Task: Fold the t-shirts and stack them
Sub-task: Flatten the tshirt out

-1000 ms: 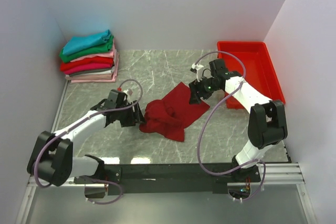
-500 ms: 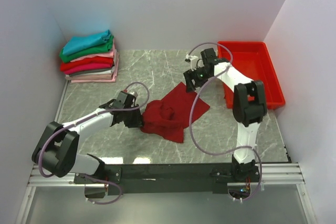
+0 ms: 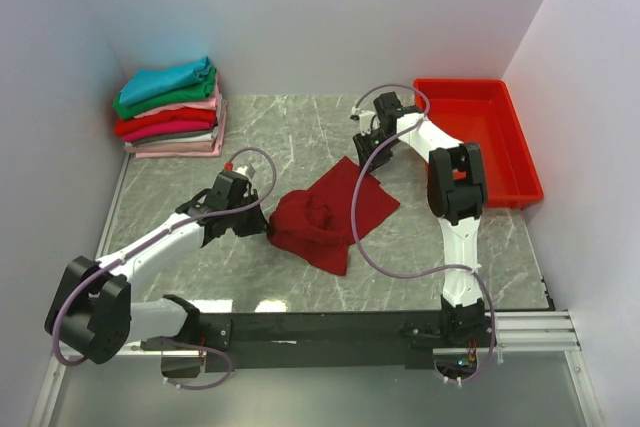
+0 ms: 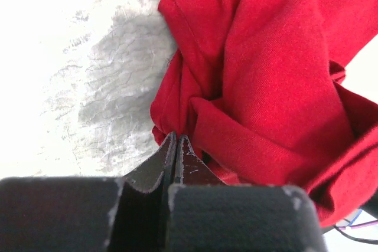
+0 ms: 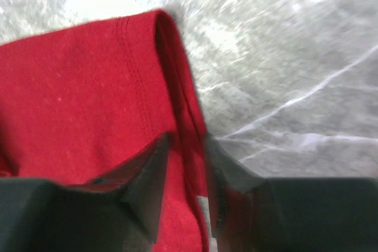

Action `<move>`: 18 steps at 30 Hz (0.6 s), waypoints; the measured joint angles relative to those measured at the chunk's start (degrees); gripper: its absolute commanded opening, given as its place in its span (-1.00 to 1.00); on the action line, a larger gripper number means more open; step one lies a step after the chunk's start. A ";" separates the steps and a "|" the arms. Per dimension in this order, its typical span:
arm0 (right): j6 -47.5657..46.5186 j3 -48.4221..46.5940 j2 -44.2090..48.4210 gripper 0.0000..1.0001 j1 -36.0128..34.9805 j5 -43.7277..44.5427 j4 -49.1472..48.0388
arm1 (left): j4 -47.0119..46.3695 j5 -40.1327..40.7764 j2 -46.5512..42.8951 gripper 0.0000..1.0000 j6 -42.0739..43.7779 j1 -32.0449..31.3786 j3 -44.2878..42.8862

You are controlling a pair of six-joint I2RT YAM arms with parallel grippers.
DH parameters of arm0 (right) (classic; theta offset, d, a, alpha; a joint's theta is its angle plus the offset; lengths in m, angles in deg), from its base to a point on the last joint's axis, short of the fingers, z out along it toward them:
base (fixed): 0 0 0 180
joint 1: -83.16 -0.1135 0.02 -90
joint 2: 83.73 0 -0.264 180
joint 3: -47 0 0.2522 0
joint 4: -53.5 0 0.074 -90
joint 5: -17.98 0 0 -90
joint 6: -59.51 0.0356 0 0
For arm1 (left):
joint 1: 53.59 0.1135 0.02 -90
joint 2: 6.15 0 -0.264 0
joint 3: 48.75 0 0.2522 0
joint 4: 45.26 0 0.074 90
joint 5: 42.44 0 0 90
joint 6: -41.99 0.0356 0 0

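Observation:
Next, my right gripper pinches the t-shirt's hemmed edge (image 5: 184,128), as the dark red t-shirt is bunched beside my left gripper. Then both grippers should lift and stretch it before folding.
The dark red t-shirt (image 3: 330,212) lies crumpled on the marble table, bunched at its left and flatter toward its far right corner. My left gripper (image 3: 263,225) is at the bunched left edge, and in the left wrist view the left gripper (image 4: 176,138) is shut with a fold of the t-shirt (image 4: 277,75) pinched at its tips. My right gripper (image 3: 362,157) is at the far corner. There the right gripper (image 5: 186,137) is closing, its fingers astride the hemmed edge of the t-shirt (image 5: 77,87). Several folded t-shirts form a stack (image 3: 170,107) at the back left.
A rigid red plastic tray (image 3: 460,84) sits at the back right, just beyond the right arm. White walls close in the table on the left, back and right. Grey marble tabletop (image 3: 290,132) shows between the stack and the crumpled shirt.
The left gripper closed on the shirt's left edge. The right arm swung back and left to the shirt's far corner, and its jaws narrowed around the hem.

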 measured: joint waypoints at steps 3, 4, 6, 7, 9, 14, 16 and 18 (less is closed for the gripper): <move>-0.13 -0.02 -0.28 -0.72 -0.04 -1.07 1.42 | 0.07 0.83 -1.44 -0.99 -0.28 0.00 0.00; -0.26 -0.02 -0.26 -0.80 -0.04 -1.53 1.81 | 0.11 1.11 -1.90 -0.99 -0.28 0.00 0.00; -0.33 -0.02 -0.09 -0.89 -0.09 -2.56 2.29 | 0.37 1.84 -3.08 -0.99 -0.28 0.00 0.00; -0.44 -0.02 0.00 -0.95 -0.09 -2.86 2.51 | 0.52 2.27 -3.69 -0.99 -0.31 0.00 0.00; -0.52 -0.02 0.55 -0.98 -0.11 -3.65 3.04 | 1.14 3.19 -5.22 -0.99 -0.31 0.00 0.00; 0.00 -0.04 3.82 -0.55 -0.11 -4.15 3.21 | 2.51 4.61 -8.55 -0.99 -0.31 0.00 -0.68; 0.55 -0.87 4.52 -0.11 -0.11 -4.04 3.52 | 2.51 4.74 -9.11 -0.99 -0.28 0.00 -0.90; 0.57 -2.82 3.82 0.00 -0.15 -3.82 3.89 | 2.56 4.70 -9.11 -0.99 -0.31 0.00 -0.85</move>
